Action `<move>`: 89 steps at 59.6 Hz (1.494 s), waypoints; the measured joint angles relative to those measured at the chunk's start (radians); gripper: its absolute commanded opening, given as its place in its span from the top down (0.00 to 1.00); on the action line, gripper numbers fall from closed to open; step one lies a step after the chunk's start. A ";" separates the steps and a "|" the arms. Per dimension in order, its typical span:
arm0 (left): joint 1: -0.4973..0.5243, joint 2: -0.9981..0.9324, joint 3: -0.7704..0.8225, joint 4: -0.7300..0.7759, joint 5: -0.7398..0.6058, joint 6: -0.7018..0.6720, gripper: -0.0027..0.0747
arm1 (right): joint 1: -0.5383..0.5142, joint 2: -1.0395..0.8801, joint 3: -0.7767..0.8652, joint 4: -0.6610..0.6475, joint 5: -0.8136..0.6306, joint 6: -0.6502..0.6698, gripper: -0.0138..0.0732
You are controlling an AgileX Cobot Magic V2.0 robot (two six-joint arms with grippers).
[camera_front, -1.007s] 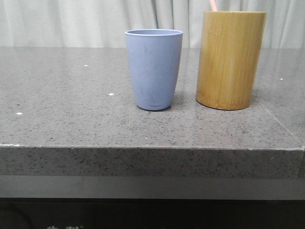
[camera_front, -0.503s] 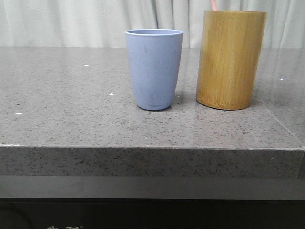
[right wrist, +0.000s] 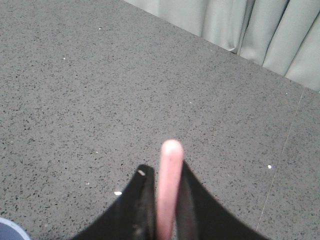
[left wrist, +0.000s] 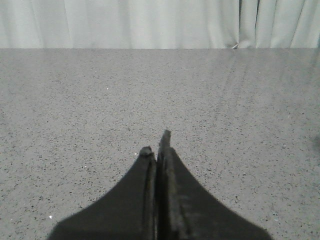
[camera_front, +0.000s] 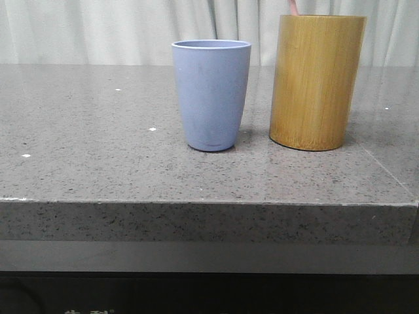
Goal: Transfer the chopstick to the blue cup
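Observation:
My right gripper needs to bring the pink chopstick over from the bamboo holder to the blue cup before letting go. It will then lean inside the blue cup [camera_front: 192, 44], tilted away from the bamboo holder.
The blue cup [camera_front: 211, 95] stands upright on the grey stone table [camera_front: 98, 144], left of the taller bamboo holder [camera_front: 317, 82]. A pale pink chopstick end [camera_front: 293, 6] shows just above the holder's rim. In the right wrist view my right gripper [right wrist: 163, 168] is shut on the pink chopstick [right wrist: 169, 190], whose rounded end sticks out past the fingertips. A sliver of the blue cup [right wrist: 7, 231] shows at that frame's corner. My left gripper [left wrist: 155, 143] is shut and empty over bare table. Neither gripper shows in the front view.
A pale curtain [camera_front: 98, 29] hangs behind the table. The table's front edge [camera_front: 209, 203] runs across the front view. A seam [right wrist: 282, 150] crosses the stone under the right gripper.
About as much of the pink chopstick end shows above the bamboo holder's rim as one second ago. The cup and the holder have not moved.

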 measured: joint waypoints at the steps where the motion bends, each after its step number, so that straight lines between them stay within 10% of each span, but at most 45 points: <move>1: 0.000 0.000 0.000 0.000 0.000 0.000 0.99 | 0.000 0.000 0.000 0.000 0.000 0.000 0.86; 45: 0.000 0.000 0.000 0.000 0.000 -0.002 0.99 | 0.007 -0.283 -0.004 0.169 -0.281 0.000 0.90; 89: 0.000 0.000 0.000 0.000 0.000 -0.002 0.99 | 0.200 -0.009 -0.004 0.245 -0.252 0.000 0.84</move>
